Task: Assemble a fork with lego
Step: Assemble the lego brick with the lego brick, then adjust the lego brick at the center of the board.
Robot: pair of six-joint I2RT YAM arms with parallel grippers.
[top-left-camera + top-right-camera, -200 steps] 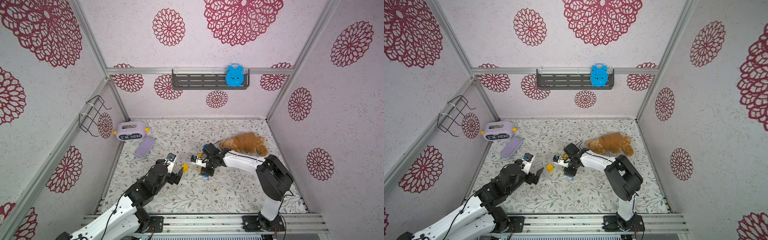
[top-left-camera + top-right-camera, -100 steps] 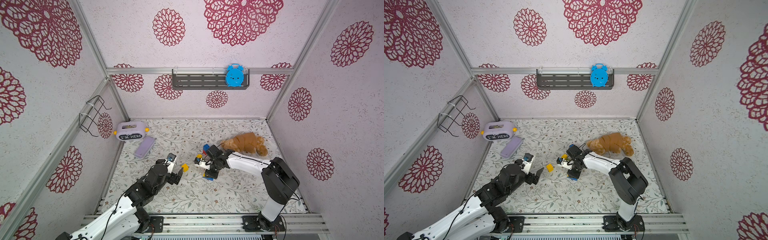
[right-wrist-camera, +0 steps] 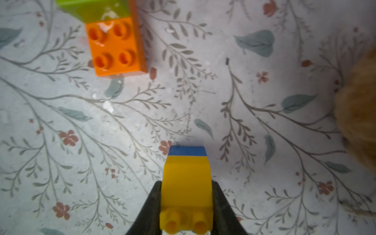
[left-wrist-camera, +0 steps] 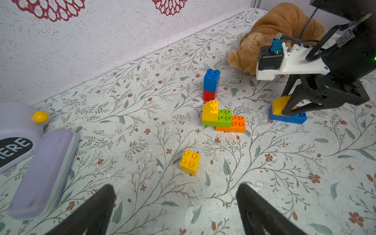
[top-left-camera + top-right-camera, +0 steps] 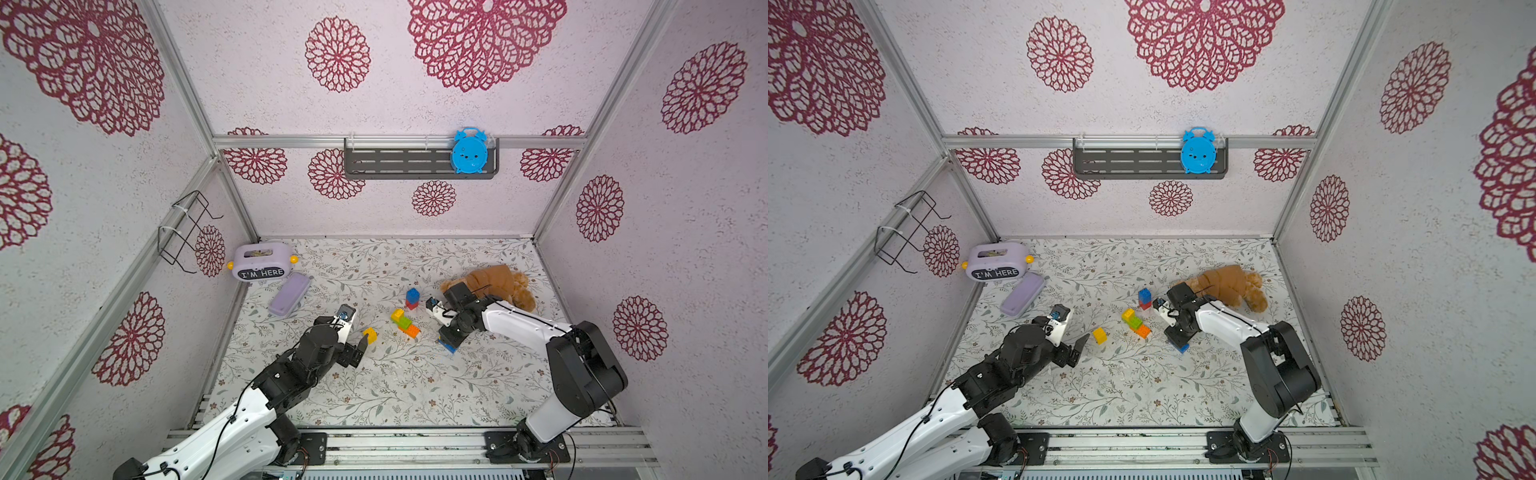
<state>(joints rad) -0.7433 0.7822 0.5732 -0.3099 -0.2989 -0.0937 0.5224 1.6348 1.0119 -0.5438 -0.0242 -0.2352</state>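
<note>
My right gripper will release the pair of bricks it holds by the curved yellow one and push the pair round with open fingers, as the blue brick's loose end faces away from the cluster, then take the blue brick's loose end (image 4: 301,117).
The lego lies mid-mat. A yellow, lime-green and orange cluster (image 5: 405,322) (image 4: 222,119) is joined in a step shape, with its orange end (image 3: 115,45) showing in the right wrist view. A blue brick stacked on a red one (image 5: 412,298) (image 4: 211,86) stands just behind it. One loose yellow brick (image 5: 370,333) (image 4: 190,161) lies in front of my open left gripper (image 4: 175,187) (image 5: 359,349), apart from its fingers. My right gripper (image 3: 186,184) (image 5: 451,336) is shut on a curved yellow brick (image 3: 186,175) sitting on a flat blue brick (image 4: 289,119), low at the mat, right of the cluster. No finished fork shows.
A brown plush toy (image 5: 494,282) lies just behind the right arm. A purple "I'M HERE" box (image 5: 259,262) and its purple lid (image 5: 289,294) sit at the back left. A wire rack (image 5: 183,232) hangs on the left wall, and a shelf with a blue clock (image 5: 469,151) on the back wall.
My right gripper has carried the yellow-on-blue piece to the right, away from the cluster, which now shows in full. The left arm has not moved.
</note>
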